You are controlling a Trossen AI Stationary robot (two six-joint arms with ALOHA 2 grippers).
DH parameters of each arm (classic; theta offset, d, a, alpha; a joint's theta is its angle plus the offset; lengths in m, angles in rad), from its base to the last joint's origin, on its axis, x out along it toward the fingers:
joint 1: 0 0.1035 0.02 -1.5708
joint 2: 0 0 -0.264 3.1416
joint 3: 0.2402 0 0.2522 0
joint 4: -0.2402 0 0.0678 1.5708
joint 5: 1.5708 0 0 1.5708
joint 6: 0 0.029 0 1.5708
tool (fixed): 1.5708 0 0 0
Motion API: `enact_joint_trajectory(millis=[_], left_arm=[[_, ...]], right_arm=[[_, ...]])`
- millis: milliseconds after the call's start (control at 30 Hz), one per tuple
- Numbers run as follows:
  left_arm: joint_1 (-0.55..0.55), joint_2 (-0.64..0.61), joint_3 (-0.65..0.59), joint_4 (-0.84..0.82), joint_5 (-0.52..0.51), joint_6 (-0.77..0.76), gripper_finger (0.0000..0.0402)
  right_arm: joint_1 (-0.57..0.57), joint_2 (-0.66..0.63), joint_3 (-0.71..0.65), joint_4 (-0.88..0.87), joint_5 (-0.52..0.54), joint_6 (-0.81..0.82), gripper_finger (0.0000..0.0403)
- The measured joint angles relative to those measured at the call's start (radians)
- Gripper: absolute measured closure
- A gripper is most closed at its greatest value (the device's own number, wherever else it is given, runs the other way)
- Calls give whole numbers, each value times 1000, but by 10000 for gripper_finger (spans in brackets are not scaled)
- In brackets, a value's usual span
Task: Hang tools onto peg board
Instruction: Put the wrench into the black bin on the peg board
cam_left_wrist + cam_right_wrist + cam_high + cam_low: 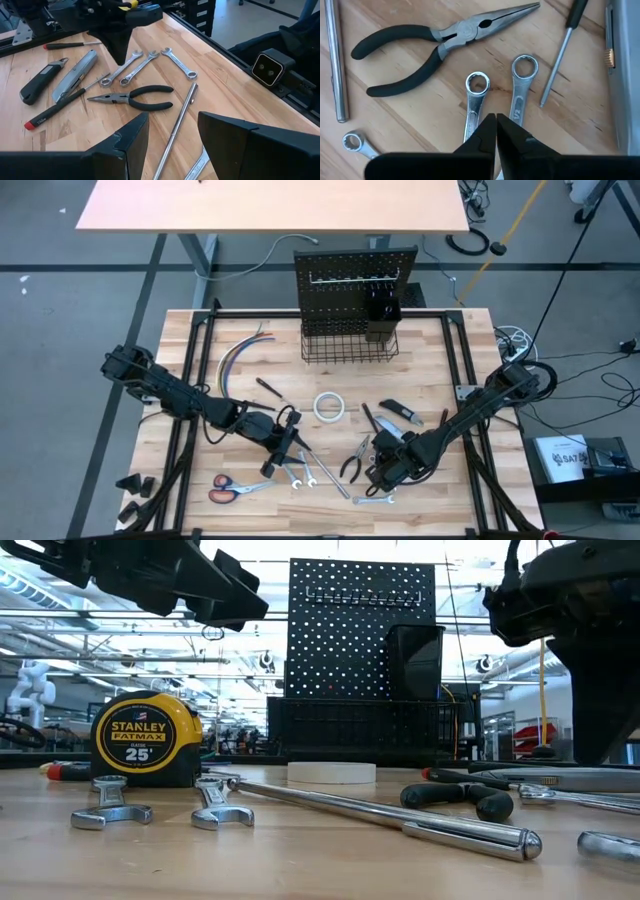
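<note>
My closed right fingers sit between the wrench handles, so next I open, grab the wrench nearer the pliers' handles (474, 111) and lay it across the pliers.
The peg board (355, 275) stands upright at the table's far edge, with a black wire basket (348, 342) at its foot. Wrenches (300, 475), black-handled pliers (354, 460), orange scissors (233, 489) and a long silver rod (177, 120) lie flat near the front. A yellow tape measure (145, 740) stands behind two wrenches (160, 810). My left gripper (172, 137) is open and empty above the rod. My right gripper (495, 120) is shut, pointing down just above two wrenches (476, 95). My right gripper's shut fingertips (489, 125) stand between the shafts of two wrenches (519, 100), coming from above. I cannot tell whether they touch either wrench or the table.
A white tape roll (330, 407) lies mid-table, coloured wires (238, 355) at the far left, a screwdriver (270, 390) and a grey knife (400, 412) nearby. Another wrench (375, 500) lies by the front edge. Black frame rails (195, 370) run along both table sides.
</note>
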Motion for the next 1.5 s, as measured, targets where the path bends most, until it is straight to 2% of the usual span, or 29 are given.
enact_joint_trajectory(millis=[367, 567, 900, 967, 1067, 1167, 1433, 1500], left_arm=[[0, 0, 0, -17, 0, 0, 224], [0, 0, 0, -16, 0, 0, 224], [0, 0, 0, -13, 0, 0, 224], [0, 0, 0, -14, 0, 0, 224], [0, -1, 0, -16, 0, 0, 224], [0, -1, 0, -20, 0, 0, 224], [0, -1, 0, -22, 0, 0, 224], [0, -1, 0, -22, 0, 0, 224]], right_arm=[[0, 25, 1, 74, 0, -7, 286], [0, 27, 1, 73, 2, -14, 262], [-3, 140, 6, 166, -24, -32, 285], [-3, 167, 21, 135, -49, -28, 303], [4, 196, 52, 52, -53, -29, 352], [16, 208, 74, 4, -26, -63, 387], [7, 179, 135, -31, 52, -116, 389], [-2, 162, 166, -38, 89, -137, 400]])
